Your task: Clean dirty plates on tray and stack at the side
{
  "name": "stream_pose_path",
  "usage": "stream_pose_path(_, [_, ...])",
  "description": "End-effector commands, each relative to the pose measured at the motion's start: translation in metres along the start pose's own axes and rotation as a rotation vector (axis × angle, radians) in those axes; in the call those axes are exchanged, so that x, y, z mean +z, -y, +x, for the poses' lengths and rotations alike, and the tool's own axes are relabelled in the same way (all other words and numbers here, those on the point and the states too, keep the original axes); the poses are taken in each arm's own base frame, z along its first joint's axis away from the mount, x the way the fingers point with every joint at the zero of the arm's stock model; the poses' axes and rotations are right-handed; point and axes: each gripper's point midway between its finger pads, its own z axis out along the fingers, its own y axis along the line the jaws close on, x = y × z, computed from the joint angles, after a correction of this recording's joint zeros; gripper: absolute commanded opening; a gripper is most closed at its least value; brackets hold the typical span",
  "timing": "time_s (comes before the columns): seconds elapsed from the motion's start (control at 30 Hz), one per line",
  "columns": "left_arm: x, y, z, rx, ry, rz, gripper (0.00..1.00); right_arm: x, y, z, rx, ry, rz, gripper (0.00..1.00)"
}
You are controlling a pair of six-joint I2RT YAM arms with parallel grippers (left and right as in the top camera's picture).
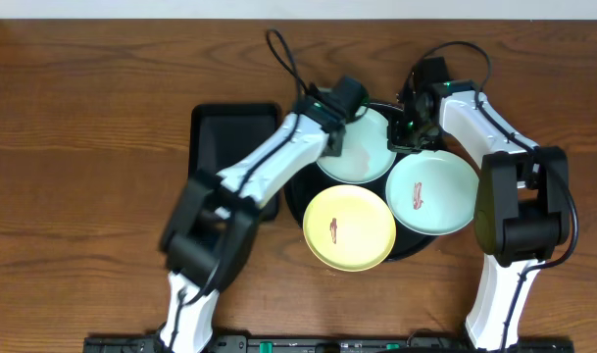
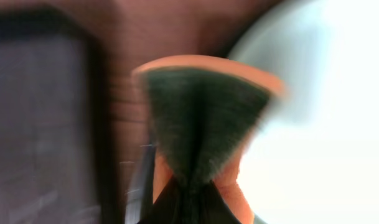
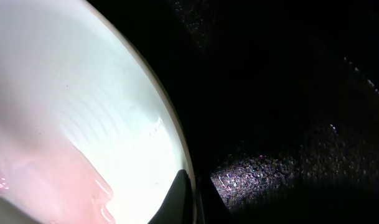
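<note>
The orange sponge, now at the back plate's edge, will be let go by the fingers of my left gripper in the front half of the rectangular black tray (image 1: 229, 184).
Three plates lie on the round black tray (image 1: 296, 211). A mint-green plate (image 1: 362, 152) is at the back, a second mint-green plate (image 1: 435, 201) with a reddish smear is at the right, and a yellow plate (image 1: 349, 235) with a smear is at the front. My left gripper (image 1: 334, 137) is shut on an orange sponge with a dark green scrub face (image 2: 201, 118), at the back plate's left edge. The left wrist view is blurred. My right gripper (image 1: 407, 134) is shut on that plate's right rim. The right wrist view shows its fingers (image 3: 190, 196) pinching the rim of the plate (image 3: 83, 112) over the tray (image 3: 289, 93).
A smaller rectangular black tray (image 1: 229, 137) lies left of the round tray, partly under my left arm. Bare wooden table (image 1: 82, 147) surrounds both trays. Cables loop behind the arms at the back.
</note>
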Motion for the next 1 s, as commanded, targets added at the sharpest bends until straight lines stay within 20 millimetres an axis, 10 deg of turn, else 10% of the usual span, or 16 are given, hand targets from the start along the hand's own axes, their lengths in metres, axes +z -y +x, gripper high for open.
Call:
stream_pose_path(0.0, [-0.060,-0.031,-0.036,-0.044,0.158,-0.038,0.08,0.005,0.017,0.005,0.014,-0.016,0.070,0.01])
stream_pose_path(0.23, [-0.092,-0.068,-0.015,-0.076,0.069,-0.041,0.07,0.005,0.017,0.005,0.013,-0.016,0.070,0.01])
stream_pose_path(0.7, [0.010,-0.139,0.074,-0.282,-0.282,0.089,0.08,0.006,0.004,0.003,-0.091,-0.011,-0.005,0.01])
stream_pose_path(0.97, [0.005,-0.158,0.070,-0.349,-0.286,0.179,0.16,0.002,-0.008,-0.006,-0.267,0.031,-0.063,0.01])
